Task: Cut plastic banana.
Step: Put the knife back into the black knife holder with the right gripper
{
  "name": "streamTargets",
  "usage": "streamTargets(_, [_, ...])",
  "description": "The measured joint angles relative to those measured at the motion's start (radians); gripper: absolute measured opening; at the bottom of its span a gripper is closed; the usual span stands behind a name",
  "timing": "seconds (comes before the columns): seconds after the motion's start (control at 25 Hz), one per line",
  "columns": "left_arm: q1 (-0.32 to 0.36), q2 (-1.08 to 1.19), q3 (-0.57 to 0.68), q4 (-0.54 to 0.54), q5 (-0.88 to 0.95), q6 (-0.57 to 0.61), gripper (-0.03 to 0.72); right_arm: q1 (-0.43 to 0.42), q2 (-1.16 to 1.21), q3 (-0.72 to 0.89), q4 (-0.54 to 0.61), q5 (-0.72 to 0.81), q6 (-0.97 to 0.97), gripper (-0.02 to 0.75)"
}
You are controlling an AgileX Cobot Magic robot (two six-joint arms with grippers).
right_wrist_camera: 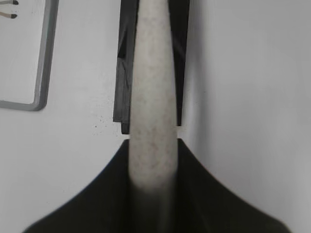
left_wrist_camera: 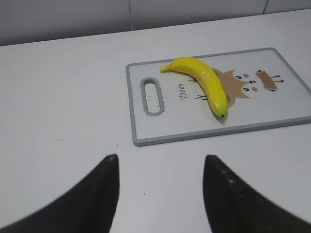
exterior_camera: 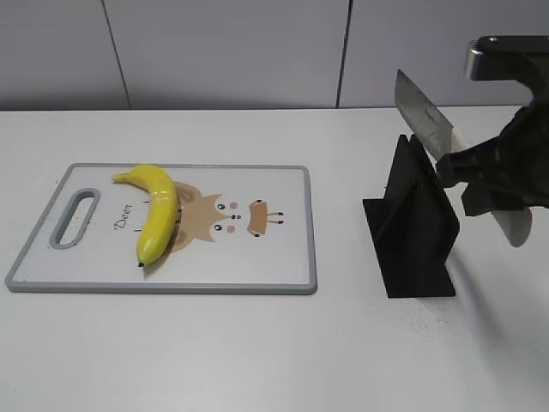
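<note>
My right gripper is going to let go of the knife in the top slot of the black knife stand point(exterior_camera: 435, 184).
The plastic banana point(exterior_camera: 157, 210) is glossy yellow and lies on the left part of a grey-rimmed cutting board point(exterior_camera: 292, 283); it also shows in the left wrist view point(left_wrist_camera: 204, 82) on that board point(left_wrist_camera: 194, 136). My right gripper point(exterior_camera: 467, 176) is shut on the pale handle point(right_wrist_camera: 153, 111) of a knife point(exterior_camera: 425, 120), whose blade points up and left above a black knife stand point(exterior_camera: 412, 236). My left gripper point(left_wrist_camera: 160, 160) is open and empty over bare table, well short of the board; it is out of the exterior view.
The black stand point(right_wrist_camera: 125, 58) sits on the white table point(exterior_camera: 257, 352) right of the board, below the knife. The board has a handle slot point(exterior_camera: 75, 219) at its left end. A grey wall runs along the back.
</note>
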Motion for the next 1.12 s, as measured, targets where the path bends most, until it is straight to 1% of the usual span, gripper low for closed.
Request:
streamTargets(0.64, [0.0, 0.0, 0.0, 0.001, 0.0, 0.0, 0.529, 0.0, 0.004, 0.0, -0.006, -0.002, 0.013, 0.181])
streamTargets(1.12, [0.0, 0.0, 0.0, 0.001, 0.0, 0.0, 0.529, 0.0, 0.1, 0.0, 0.015, -0.009, 0.014, 0.181])
